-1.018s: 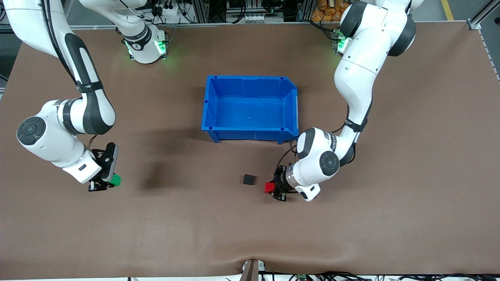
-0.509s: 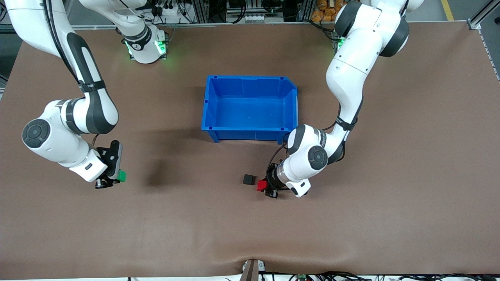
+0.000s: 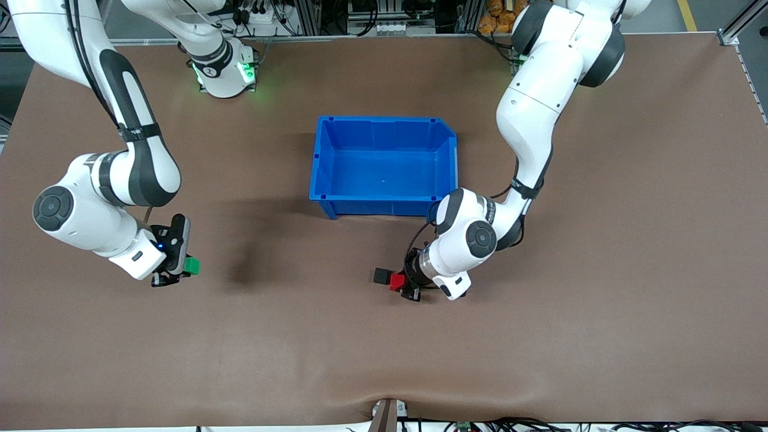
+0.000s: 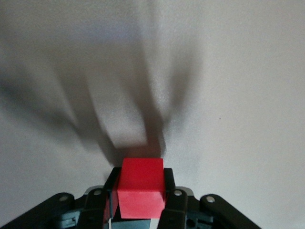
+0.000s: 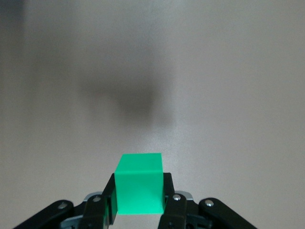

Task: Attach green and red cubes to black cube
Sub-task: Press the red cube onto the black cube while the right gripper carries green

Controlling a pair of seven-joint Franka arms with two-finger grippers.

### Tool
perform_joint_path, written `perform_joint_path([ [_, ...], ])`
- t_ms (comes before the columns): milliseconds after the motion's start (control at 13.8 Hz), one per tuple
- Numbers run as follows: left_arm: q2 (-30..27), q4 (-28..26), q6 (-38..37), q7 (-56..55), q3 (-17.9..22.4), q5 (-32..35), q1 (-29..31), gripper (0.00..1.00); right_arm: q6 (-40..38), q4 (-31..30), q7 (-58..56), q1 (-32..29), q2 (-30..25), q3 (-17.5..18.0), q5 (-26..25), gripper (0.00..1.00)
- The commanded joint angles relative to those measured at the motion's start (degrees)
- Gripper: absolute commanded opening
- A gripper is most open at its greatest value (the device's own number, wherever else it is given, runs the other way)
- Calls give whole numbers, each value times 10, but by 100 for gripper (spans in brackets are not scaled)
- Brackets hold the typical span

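My left hand should release the red cube on the brown table, flush (image 3: 388, 276) against the black cube's near side.
The black cube (image 3: 381, 275) sits on the brown table, nearer the front camera than the blue bin. My left gripper (image 3: 403, 286) is shut on the red cube (image 3: 396, 281), low at the table, and the red cube is against the black cube's side toward the left arm's end. In the left wrist view the red cube (image 4: 141, 186) fills the gap between the fingers (image 4: 167, 179); the black cube is hidden there. My right gripper (image 3: 179, 271) is shut on the green cube (image 3: 191, 265) over bare table toward the right arm's end. The right wrist view shows the green cube (image 5: 139, 188) between the jaws.
An empty blue bin (image 3: 384, 197) stands at the table's middle, farther from the front camera than the black cube. A metal bracket (image 3: 387, 415) sits at the table's front edge.
My left gripper carried the red cube toward the black cube, closing the gap until they meet. My right gripper moved the green cube a little toward the table's middle.
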Motion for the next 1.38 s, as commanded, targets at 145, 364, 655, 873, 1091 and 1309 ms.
perform_joint_path([
  [145,16,18,5,-10,4,-11,-12,0,-13,12,-8,0,4,-1,14,0],
  [364,16,18,5,-14,2,-10,-17,0,-24,13,-9,-1,4,-1,32,0],
  [655,16,18,6,-56,3,-10,-22,0,-24,14,-6,3,11,-1,41,0],
  [873,14,17,6,-100,28,-10,-48,0,-24,43,2,21,34,-2,68,0],
  [1091,16,15,6,-94,29,-10,-46,7,-24,80,55,45,66,-2,68,0],
  [1309,13,14,6,-83,30,-7,-40,100,-24,104,132,80,87,-3,68,0],
])
